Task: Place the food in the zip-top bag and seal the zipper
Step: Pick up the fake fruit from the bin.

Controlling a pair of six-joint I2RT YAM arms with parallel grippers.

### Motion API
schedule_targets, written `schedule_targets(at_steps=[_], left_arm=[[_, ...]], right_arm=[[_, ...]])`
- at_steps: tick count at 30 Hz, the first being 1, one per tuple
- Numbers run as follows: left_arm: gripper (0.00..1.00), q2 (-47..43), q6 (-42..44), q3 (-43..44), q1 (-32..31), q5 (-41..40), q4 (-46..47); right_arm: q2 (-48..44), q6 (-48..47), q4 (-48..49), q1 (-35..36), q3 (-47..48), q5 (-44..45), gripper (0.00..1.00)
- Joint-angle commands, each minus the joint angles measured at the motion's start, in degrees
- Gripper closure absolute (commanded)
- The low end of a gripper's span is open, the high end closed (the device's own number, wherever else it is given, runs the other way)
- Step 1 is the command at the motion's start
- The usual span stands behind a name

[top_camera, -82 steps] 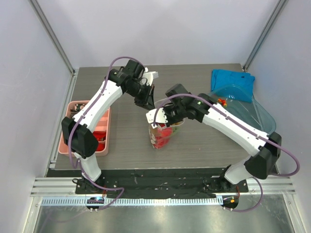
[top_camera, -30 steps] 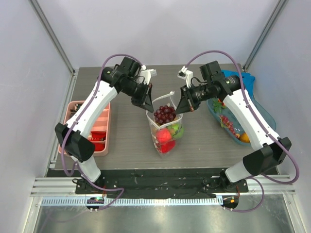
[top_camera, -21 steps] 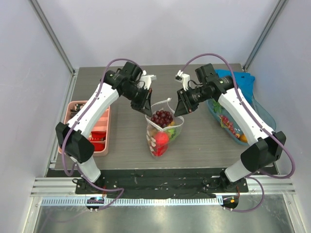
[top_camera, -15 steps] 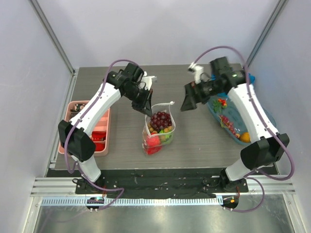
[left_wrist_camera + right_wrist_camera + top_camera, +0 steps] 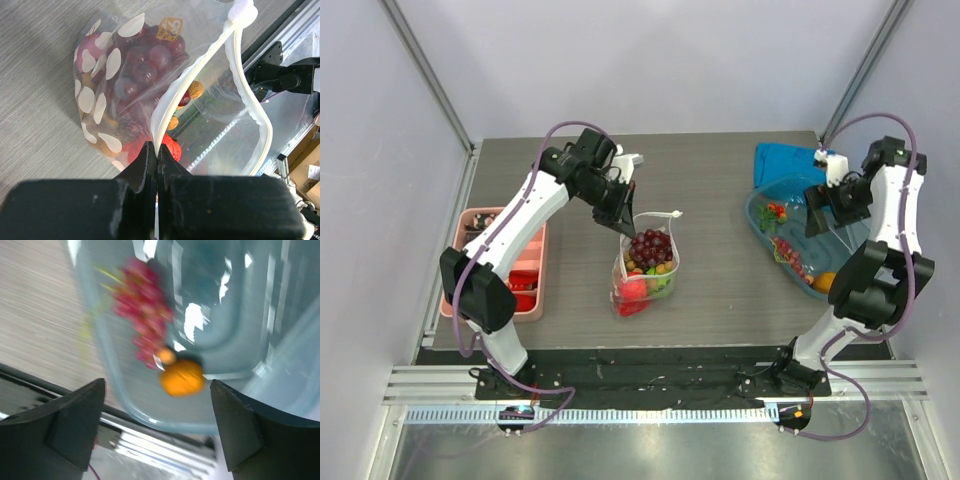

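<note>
The ends of the orange piece [image 5: 824, 282] [image 5: 182, 378] that lies next to the pink grape bunch in the blue-tinted tub will be gripped by my right gripper.
The zip-top bag [image 5: 645, 268] stands on the table, clear with white dots [image 5: 107, 65]. It holds food: a dark purple grape bunch [image 5: 651, 245] on top of red [image 5: 174, 148], green and orange pieces. My left gripper [image 5: 623, 222] is shut on the whitish zipper [image 5: 248, 107] at the bag's rear rim, and the mouth gapes open. My right gripper [image 5: 820, 214] hovers open over the blue-tinted tub [image 5: 855, 240], with nothing between its fingers [image 5: 75, 425]. Below it lie an orange piece [image 5: 182, 376] and a pink grape bunch [image 5: 142, 322].
A pink compartment tray [image 5: 470, 262] sits at the left table edge with red pieces in it. A blue cloth [image 5: 798, 160] lies behind the tub at the back right. The tub also holds a small red piece [image 5: 777, 210].
My right gripper opened, let go of the bag's rim and swung right to above the tub. The bag sagged and shifted slightly left; my left gripper kept its hold.
</note>
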Motion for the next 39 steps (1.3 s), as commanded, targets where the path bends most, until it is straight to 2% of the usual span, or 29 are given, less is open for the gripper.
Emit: schedule_targets(at_steps=[1, 4, 9, 12, 19, 25, 26, 28, 29, 31, 34, 35, 37, 38, 39], left_arm=[[1.0, -0.2, 0.0, 0.9, -0.1, 0.5, 2.3], [1.0, 0.4, 0.4, 1.6, -0.1, 0.8, 1.9], [1.0, -0.1, 0.6, 1.1, -0.1, 1.0, 2.4], [1.0, -0.4, 0.6, 1.0, -0.1, 0.7, 3.0], [1.0, 0.1, 0.6, 1.6, -0.1, 0.7, 2.8], [1.0, 0.5, 0.7, 2.4, -0.1, 0.0, 2.4], [1.0, 0.4, 0.7, 2.3, -0.1, 0.0, 2.4], [1.0, 0.5, 0.6, 2.5, -0.1, 0.0, 2.5], [1.0, 0.6, 0.6, 2.7, -0.1, 0.0, 2.4], [1.0, 0.8, 0.6, 2.8, -0.1, 0.0, 2.1], [1.0, 1.0, 0.6, 3.1, -0.1, 0.0, 2.1], [1.0, 1.0, 0.6, 3.1, -0.1, 0.0, 2.1], [1.0, 1.0, 0.6, 3.0, -0.1, 0.0, 2.0], [1.0, 1.2, 0.5, 2.9, -0.1, 0.0, 1.9], [1.0, 1.3, 0.4, 2.8, -0.1, 0.1, 2.0]], right_arm=[[1.8, -7.8, -8.0, -2.6, -1.9, 13.1, 0.11], [2.0, -7.6, -2.8, -2.6, -7.9, 18.4, 0.11], [1.8, -7.6, 9.9, -2.5, -19.5, 27.3, 0.05], [3.3, -6.3, 12.3, -2.5, -20.9, 28.0, 0.01], [8.2, -5.3, 16.5, -1.9, -21.1, 28.1, 0.01], [11.3, -5.2, 14.5, -1.5, -17.9, 25.8, 0.14], [11.6, -5.1, 13.0, -1.4, -16.6, 24.6, 0.24], [11.4, -5.1, 10.7, -1.4, -15.2, 23.2, 0.34], [11.3, -4.8, 10.0, -1.4, -13.8, 22.6, 0.42], [10.4, -4.6, 8.3, -1.4, -12.0, 20.5, 0.5], [8.9, -4.2, 2.2, -0.9, -5.7, 16.9, 0.52], [8.7, -4.2, 0.1, -0.5, 0.0, 14.6, 0.53], [7.8, -4.0, -6.6, 0.8, 6.5, 6.1, 0.53], [7.6, -3.9, -8.8, 3.3, 13.1, 3.3, 0.53], [7.1, -2.3, -10.4, 5.0, 15.7, -1.7, 0.53]])
